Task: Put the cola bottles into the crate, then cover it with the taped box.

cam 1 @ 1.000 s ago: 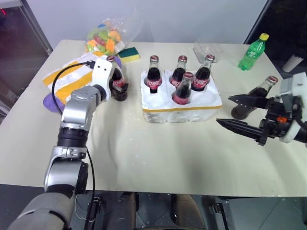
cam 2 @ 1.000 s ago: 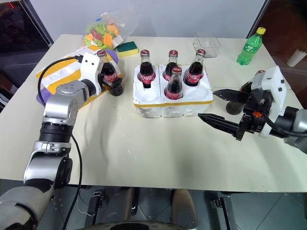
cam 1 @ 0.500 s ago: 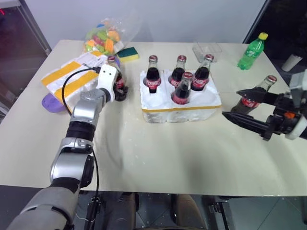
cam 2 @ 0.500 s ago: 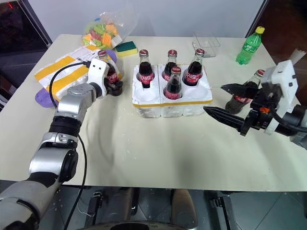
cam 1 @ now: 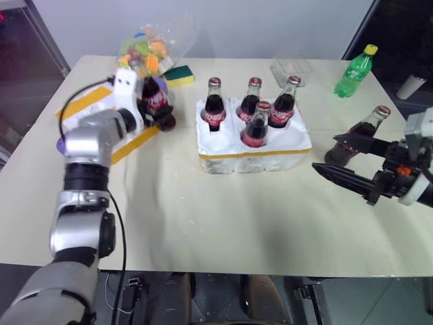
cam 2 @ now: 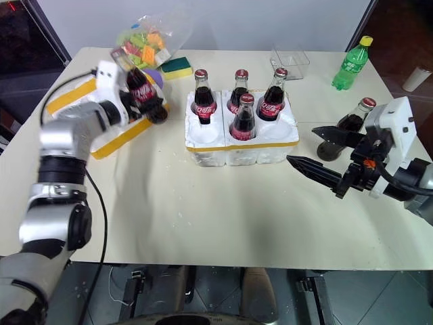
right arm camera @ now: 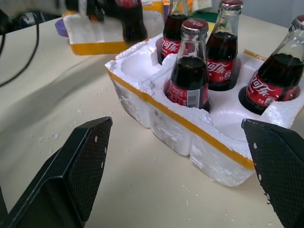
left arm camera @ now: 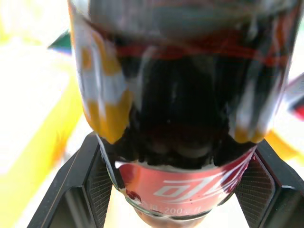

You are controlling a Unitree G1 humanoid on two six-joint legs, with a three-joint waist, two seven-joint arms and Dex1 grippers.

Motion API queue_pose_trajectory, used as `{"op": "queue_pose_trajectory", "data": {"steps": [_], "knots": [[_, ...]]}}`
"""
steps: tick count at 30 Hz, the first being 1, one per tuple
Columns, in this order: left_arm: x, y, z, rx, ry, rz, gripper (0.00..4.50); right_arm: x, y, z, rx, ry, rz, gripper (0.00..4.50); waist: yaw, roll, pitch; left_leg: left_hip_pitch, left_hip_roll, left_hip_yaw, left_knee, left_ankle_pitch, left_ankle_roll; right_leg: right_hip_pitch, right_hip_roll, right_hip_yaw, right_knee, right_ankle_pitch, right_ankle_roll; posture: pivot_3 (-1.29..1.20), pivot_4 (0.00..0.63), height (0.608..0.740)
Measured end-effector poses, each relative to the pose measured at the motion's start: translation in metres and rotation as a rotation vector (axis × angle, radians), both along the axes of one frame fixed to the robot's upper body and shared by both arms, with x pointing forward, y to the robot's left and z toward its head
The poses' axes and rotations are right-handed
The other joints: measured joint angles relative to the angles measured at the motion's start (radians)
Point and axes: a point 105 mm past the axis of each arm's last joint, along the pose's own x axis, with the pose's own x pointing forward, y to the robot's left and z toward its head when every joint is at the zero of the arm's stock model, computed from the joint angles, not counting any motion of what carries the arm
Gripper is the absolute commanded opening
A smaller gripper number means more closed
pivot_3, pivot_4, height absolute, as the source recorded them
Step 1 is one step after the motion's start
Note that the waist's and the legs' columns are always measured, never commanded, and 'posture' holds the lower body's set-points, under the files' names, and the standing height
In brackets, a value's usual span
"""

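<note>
My left gripper needs to put the cola bottle down in the crate's empty front corner well point(cam 1: 216, 142) nearest the taped box.
My left gripper point(cam 1: 157, 112) is shut on a cola bottle point(cam 1: 153, 100) and holds it tilted above the table, in front of the taped box point(cam 1: 93, 97). In the left wrist view the bottle point(left arm camera: 185, 118) sits between both fingers point(left arm camera: 81, 190). The crate point(cam 1: 256, 153) stands mid-table with several cola bottles point(cam 1: 257, 126) upright in its wells; its two front corner wells are empty. Another cola bottle point(cam 1: 366, 128) stands on the table at the right. My right gripper point(cam 1: 325, 154) is open just in front of it, pointing at the crate point(right arm camera: 190, 135), with nothing between its fingers point(right arm camera: 83, 173).
A green bottle point(cam 1: 356, 72) and a clear plastic tub point(cam 1: 292, 68) stand at the back right. A bag of colourful pieces point(cam 1: 145, 50) and a green-yellow sponge point(cam 1: 179, 75) lie at the back left. A purple object point(cam 1: 61, 144) peeks out beside the taped box.
My left gripper closed on the cola bottle beside the taped box and lifted it up and to the left, tilting it. The right gripper has stayed in place, open.
</note>
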Motion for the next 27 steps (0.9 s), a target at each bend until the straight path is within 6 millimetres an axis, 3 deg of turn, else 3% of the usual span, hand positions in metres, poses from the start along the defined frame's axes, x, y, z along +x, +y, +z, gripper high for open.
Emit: {"op": "queue_pose_trajectory", "data": {"steps": [3,6,9,15,22,25,27], "knots": [[-0.023,-0.013,0.035,-0.004,-0.066,-0.168,2.82,0.000,-0.001,-0.002,0.002,0.007,-0.004,4.50,0.003,0.000,0.000,0.000,0.000,0.000,0.000,0.000,0.000,0.001,0.000,0.000,0.000,0.000,0.000,0.00,0.150,0.739],[-0.040,-0.036,0.046,0.016,-0.105,-0.316,2.82,0.000,-0.001,-0.002,0.003,0.006,-0.011,4.50,0.003,0.000,0.000,0.001,0.000,0.000,0.001,0.000,-0.001,0.002,0.000,0.000,0.000,0.000,0.000,0.00,0.150,0.739],[-0.047,-0.060,0.037,0.060,-0.092,-0.423,2.82,0.001,-0.002,-0.003,0.005,0.007,-0.019,4.50,0.002,0.000,0.000,0.001,0.000,0.000,0.001,0.001,-0.001,0.002,0.000,0.000,0.000,0.000,0.000,0.00,0.150,0.739],[-0.051,-0.100,-0.005,0.155,-0.034,-0.551,2.82,-0.002,-0.004,-0.007,0.015,0.010,-0.046,4.50,-0.002,0.000,0.000,0.001,0.000,0.000,0.000,0.001,-0.001,0.000,0.000,0.000,0.000,0.000,0.000,0.00,0.150,0.739],[-0.043,-0.106,-0.027,0.305,-0.072,-0.540,2.82,-0.006,-0.008,-0.006,0.012,-0.002,-0.082,4.50,0.000,0.000,0.000,0.001,0.000,0.000,0.000,0.001,-0.001,0.001,0.000,0.000,0.000,0.000,-0.001,0.00,0.150,0.739],[-0.038,-0.109,-0.036,0.341,-0.081,-0.533,4.27,-0.006,-0.009,-0.007,0.011,0.002,-0.090,4.50,0.001,0.000,0.000,0.001,0.000,0.000,0.000,0.001,-0.001,0.001,0.000,0.000,0.000,0.000,-0.001,0.00,0.150,0.739],[-0.037,-0.111,-0.036,0.349,-0.102,-0.531,4.42,-0.006,-0.009,-0.008,0.011,0.003,-0.093,4.50,0.000,0.001,0.000,0.001,0.000,0.000,0.000,0.001,-0.001,0.001,0.000,0.000,0.000,0.000,-0.001,0.00,0.150,0.739]]}}
